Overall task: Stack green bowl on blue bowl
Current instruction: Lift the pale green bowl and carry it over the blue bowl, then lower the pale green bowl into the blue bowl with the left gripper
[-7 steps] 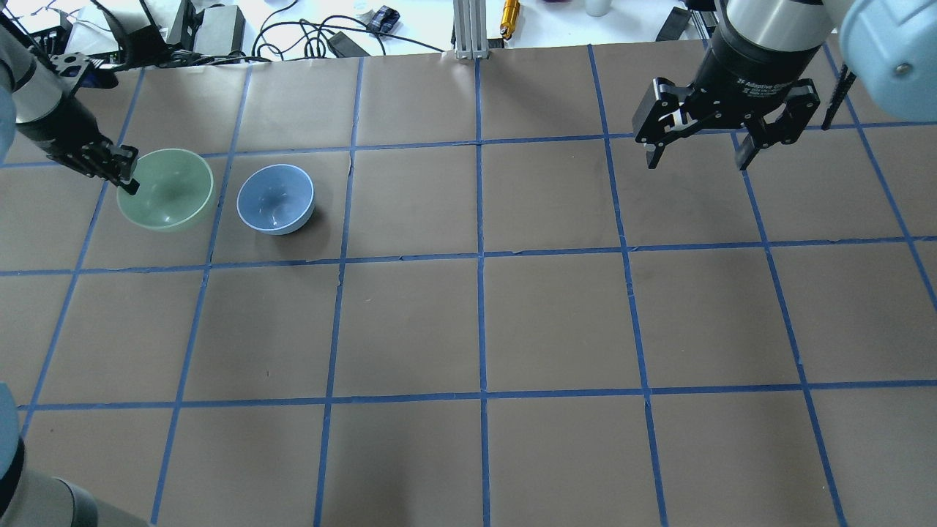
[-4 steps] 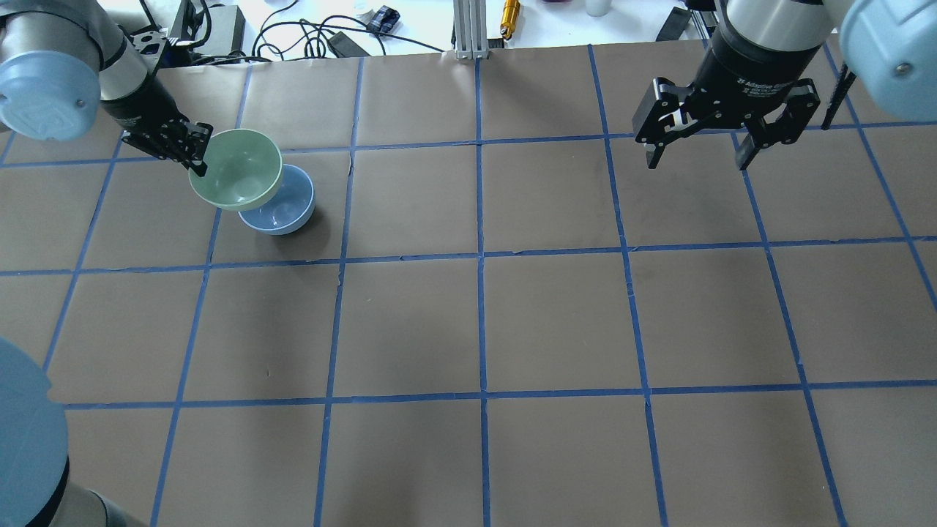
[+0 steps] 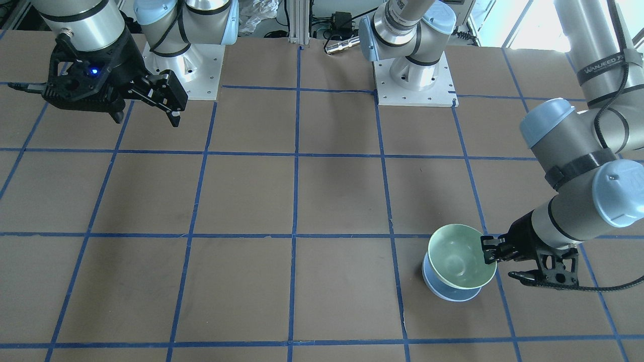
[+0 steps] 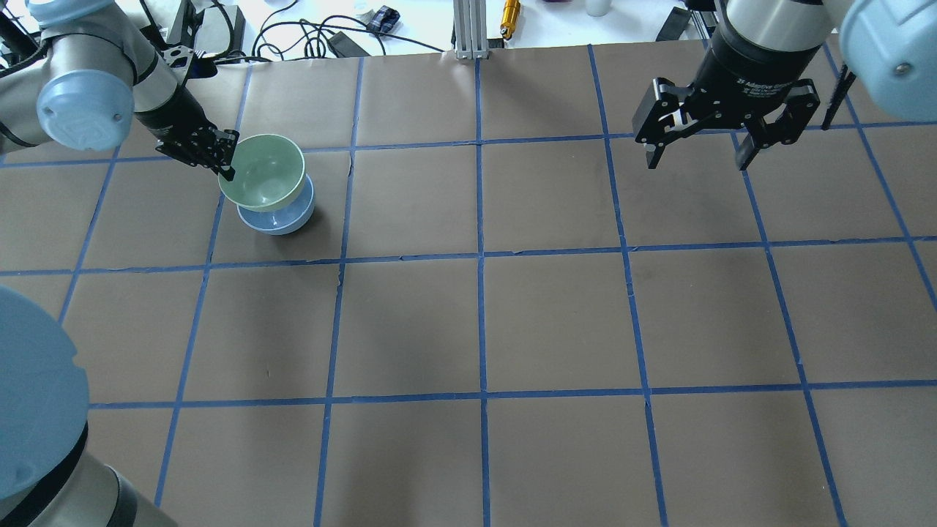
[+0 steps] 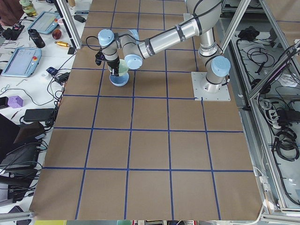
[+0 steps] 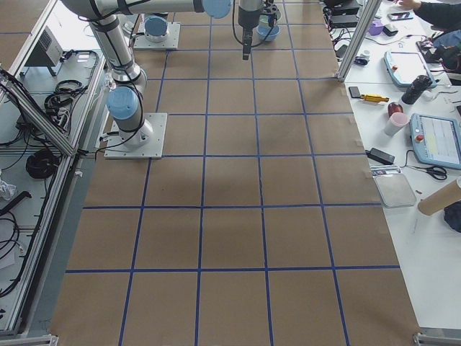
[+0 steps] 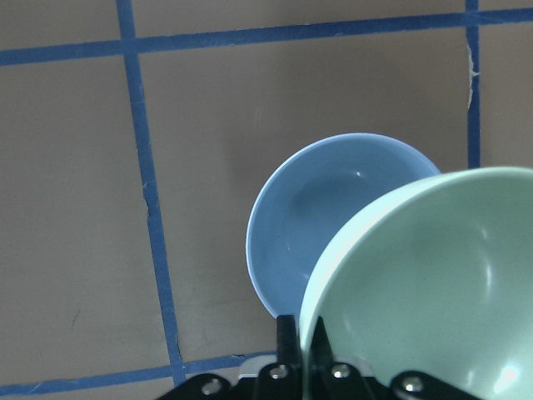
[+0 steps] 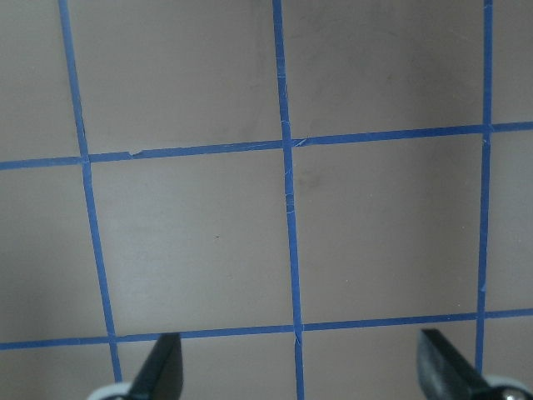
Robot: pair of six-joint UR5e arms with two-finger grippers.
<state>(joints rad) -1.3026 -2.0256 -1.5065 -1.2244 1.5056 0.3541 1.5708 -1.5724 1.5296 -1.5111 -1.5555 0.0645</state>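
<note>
Next, my left gripper lets go of the green bowl, nested inside the hollow of the blue bowl (image 3: pixel 456 270) (image 7: pixel 343 230).
My left gripper (image 4: pixel 225 167) is shut on the rim of the pale mint-green bowl (image 4: pixel 265 171) and holds it above the pale blue bowl (image 4: pixel 282 217), which rests on the table. The green bowl overlaps most of the blue bowl and sits a little off its centre. In the front-facing view the green bowl (image 3: pixel 459 257) hangs over the blue bowl (image 3: pixel 449 291), with the left gripper (image 3: pixel 490 252) at its rim. The left wrist view shows the green bowl (image 7: pixel 433 292) partly over the blue bowl (image 7: pixel 321 225). My right gripper (image 4: pixel 695 152) is open and empty, far off at the right.
The brown table (image 4: pixel 483 322) is marked with a grid of blue tape. Cables and power bricks (image 4: pixel 219 29) lie beyond its far edge, next to a metal post (image 4: pixel 468 29). The arm bases (image 3: pixel 417 80) stand at the robot's side.
My left gripper has lowered the green bowl a little and carried it right, from beside the blue bowl to over it. The right arm has not moved.
</note>
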